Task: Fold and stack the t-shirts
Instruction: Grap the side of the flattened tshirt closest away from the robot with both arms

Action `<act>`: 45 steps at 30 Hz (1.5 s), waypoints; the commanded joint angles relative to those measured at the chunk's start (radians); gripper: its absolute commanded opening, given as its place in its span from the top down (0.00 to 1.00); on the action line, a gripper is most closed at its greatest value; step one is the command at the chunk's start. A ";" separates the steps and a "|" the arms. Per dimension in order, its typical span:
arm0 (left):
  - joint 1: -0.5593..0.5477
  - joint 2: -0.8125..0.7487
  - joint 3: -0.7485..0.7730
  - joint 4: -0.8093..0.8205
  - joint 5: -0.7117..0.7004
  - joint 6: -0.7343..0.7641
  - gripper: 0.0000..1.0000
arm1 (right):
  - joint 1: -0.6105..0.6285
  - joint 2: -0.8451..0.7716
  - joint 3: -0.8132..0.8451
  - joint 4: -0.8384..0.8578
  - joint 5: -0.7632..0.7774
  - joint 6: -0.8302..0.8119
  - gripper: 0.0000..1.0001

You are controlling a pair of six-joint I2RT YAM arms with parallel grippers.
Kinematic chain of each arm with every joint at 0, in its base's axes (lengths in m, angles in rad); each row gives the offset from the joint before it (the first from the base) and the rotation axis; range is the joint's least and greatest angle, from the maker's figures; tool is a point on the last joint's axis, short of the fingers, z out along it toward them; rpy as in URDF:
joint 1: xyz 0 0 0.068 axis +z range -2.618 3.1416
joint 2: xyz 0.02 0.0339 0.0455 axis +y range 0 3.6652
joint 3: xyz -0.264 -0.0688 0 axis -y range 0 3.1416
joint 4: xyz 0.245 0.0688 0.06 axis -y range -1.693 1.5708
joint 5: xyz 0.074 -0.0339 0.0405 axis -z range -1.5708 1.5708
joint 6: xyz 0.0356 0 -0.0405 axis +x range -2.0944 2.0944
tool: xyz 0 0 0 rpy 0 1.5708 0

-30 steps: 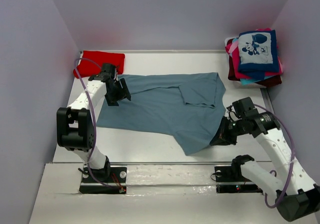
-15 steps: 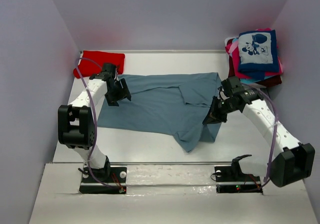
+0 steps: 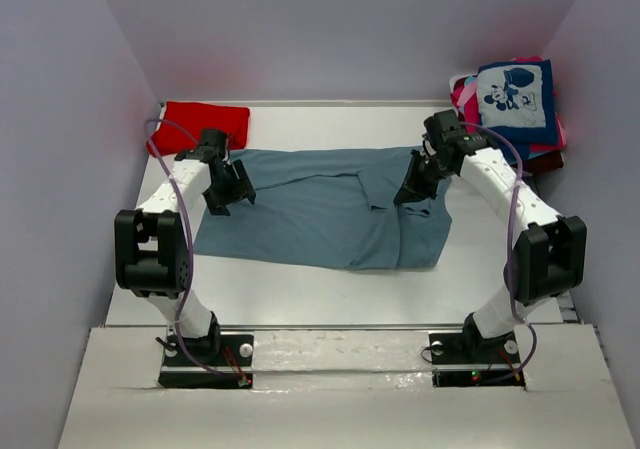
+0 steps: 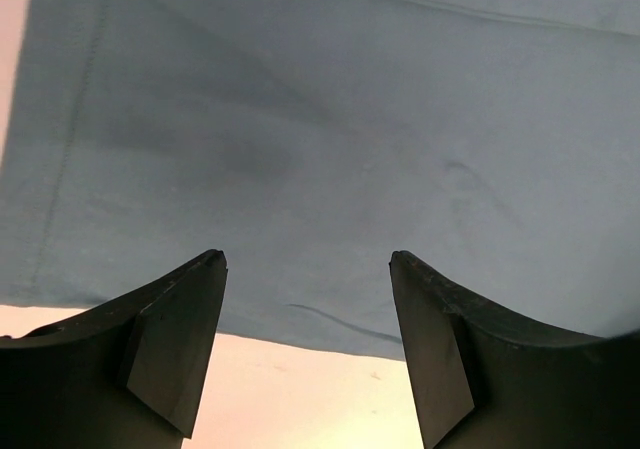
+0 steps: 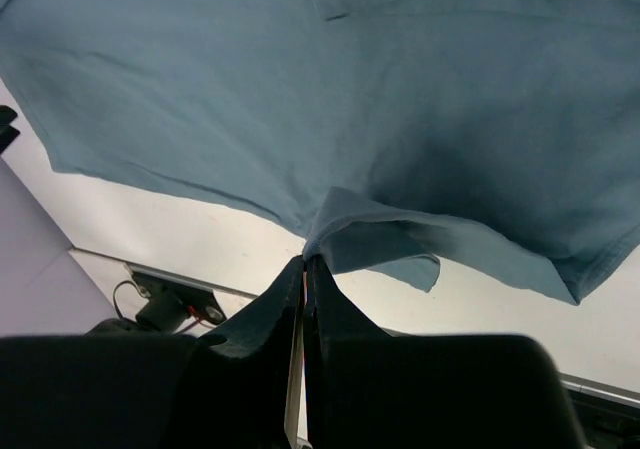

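Next, I close my left gripper on the near hem corner [image 3: 199, 251] [image 4: 8, 295] of the grey-blue t-shirt, at the end that is farthest away from my right gripper.
A dusty grey-blue t-shirt [image 3: 310, 209] lies spread across the middle of the table, its right part folded over itself. My right gripper [image 3: 405, 194] is over the shirt's right side, shut on a pinched fold of the shirt's cloth [image 5: 340, 219] that hangs from the fingertips [image 5: 306, 261]. My left gripper [image 3: 231, 195] hovers open over the shirt's left edge [image 4: 300, 314], holding nothing. A folded red t-shirt [image 3: 202, 124] lies at the back left. A stack of folded t-shirts [image 3: 512, 114], topped by the navy mouse-print one, sits at the back right.
Purple walls close the table [image 3: 300, 289] on three sides. The arm bases [image 3: 205, 354] and a metal rail run along the near edge. Bare white table shows in front of the shirt and to its right.
My right arm has swung from the front right up and back, carrying the shirt's near right corner over onto the shirt. The left gripper has hardly moved.
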 commanded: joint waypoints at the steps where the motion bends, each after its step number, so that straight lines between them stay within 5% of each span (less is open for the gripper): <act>1: 0.070 -0.077 -0.088 0.001 0.002 -0.034 0.22 | -0.012 0.008 0.058 0.022 0.012 -0.026 0.93; 8: 0.155 -0.140 -0.204 0.017 0.080 -0.037 0.21 | -0.012 0.001 0.015 0.043 -0.006 -0.032 0.93; 45: 0.291 -0.085 -0.238 -0.112 -0.152 -0.055 0.21 | -0.049 0.043 -0.046 0.120 -0.081 -0.099 0.93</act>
